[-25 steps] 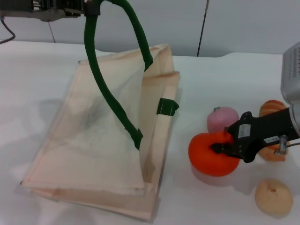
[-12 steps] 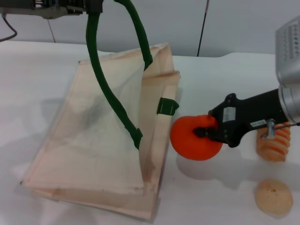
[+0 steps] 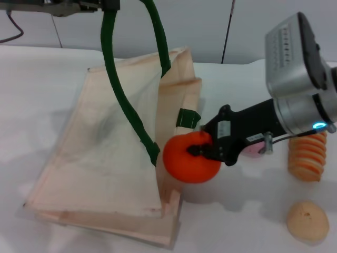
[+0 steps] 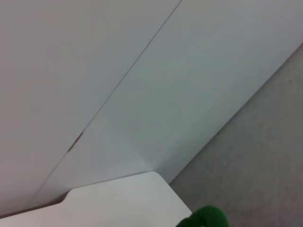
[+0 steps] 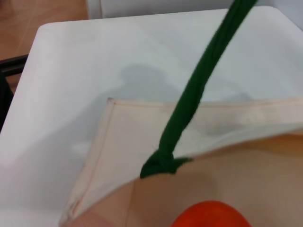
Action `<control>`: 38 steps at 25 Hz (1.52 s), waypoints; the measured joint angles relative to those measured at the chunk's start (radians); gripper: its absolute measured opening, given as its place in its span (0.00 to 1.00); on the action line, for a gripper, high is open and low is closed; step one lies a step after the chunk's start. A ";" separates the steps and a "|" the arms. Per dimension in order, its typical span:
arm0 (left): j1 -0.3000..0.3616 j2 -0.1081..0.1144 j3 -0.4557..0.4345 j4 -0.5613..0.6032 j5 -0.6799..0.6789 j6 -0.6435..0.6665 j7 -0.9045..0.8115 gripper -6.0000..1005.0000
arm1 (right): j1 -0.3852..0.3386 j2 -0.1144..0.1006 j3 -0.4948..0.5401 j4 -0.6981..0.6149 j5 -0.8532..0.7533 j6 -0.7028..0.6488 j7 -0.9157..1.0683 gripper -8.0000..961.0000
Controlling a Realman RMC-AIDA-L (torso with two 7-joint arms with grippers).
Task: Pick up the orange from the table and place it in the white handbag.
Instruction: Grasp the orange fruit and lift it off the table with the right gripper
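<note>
I should release the orange from my right gripper inside the white handbag (image 3: 136, 141), under the handbag's lifted upper side by the green handle.
My right gripper (image 3: 199, 149) is shut on the orange (image 3: 189, 158), a matte orange-red round fruit, and holds it above the table (image 3: 47, 95) right at the open edge of the white handbag (image 3: 105, 153). The orange's top also shows in the right wrist view (image 5: 211, 215), just before the bag's mouth (image 5: 227, 179). My left gripper (image 3: 97, 6), at the top left of the head view, holds up one dark green handle (image 3: 113, 74), which lifts the bag's upper side. A bit of green handle shows in the left wrist view (image 4: 204, 218).
A pale pink round fruit (image 3: 256, 151) is mostly hidden behind my right gripper. An orange ribbed item (image 3: 306, 156) and a tan bun-like round (image 3: 307, 221) lie on the table at the right. The bag's second handle tab (image 3: 187, 118) sits on its right edge.
My right gripper has carried the orange up off the table and leftwards, from beside the pink fruit to the bag's open edge. The left gripper keeps the handle raised.
</note>
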 joint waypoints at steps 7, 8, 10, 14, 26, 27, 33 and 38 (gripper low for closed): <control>-0.006 0.000 0.000 0.001 0.000 0.000 -0.001 0.14 | 0.048 -0.001 -0.040 0.042 0.053 -0.047 -0.022 0.11; -0.008 0.000 0.000 0.001 0.000 0.000 -0.002 0.14 | 0.053 -0.001 -0.046 0.045 0.061 -0.053 -0.024 0.11; -0.010 0.000 0.000 0.001 0.000 0.000 -0.003 0.14 | 0.064 0.000 -0.060 0.054 0.076 -0.073 -0.028 0.11; -0.014 0.000 0.000 0.001 0.000 0.000 -0.005 0.14 | 0.089 0.001 -0.087 0.083 0.094 -0.116 -0.029 0.11; -0.031 0.000 0.000 0.001 0.000 0.000 -0.010 0.14 | 0.178 0.004 -0.159 0.247 0.185 -0.277 -0.077 0.10; -0.032 0.000 0.000 0.006 0.000 0.000 -0.010 0.14 | 0.180 0.004 -0.160 0.254 0.186 -0.289 -0.077 0.10; -0.032 0.006 0.000 0.031 -0.023 -0.002 -0.011 0.14 | 0.185 0.005 -0.170 0.282 0.224 -0.348 -0.081 0.11; -0.033 0.011 0.000 0.049 -0.024 -0.002 -0.012 0.14 | 0.205 0.005 -0.190 0.318 0.271 -0.367 -0.113 0.10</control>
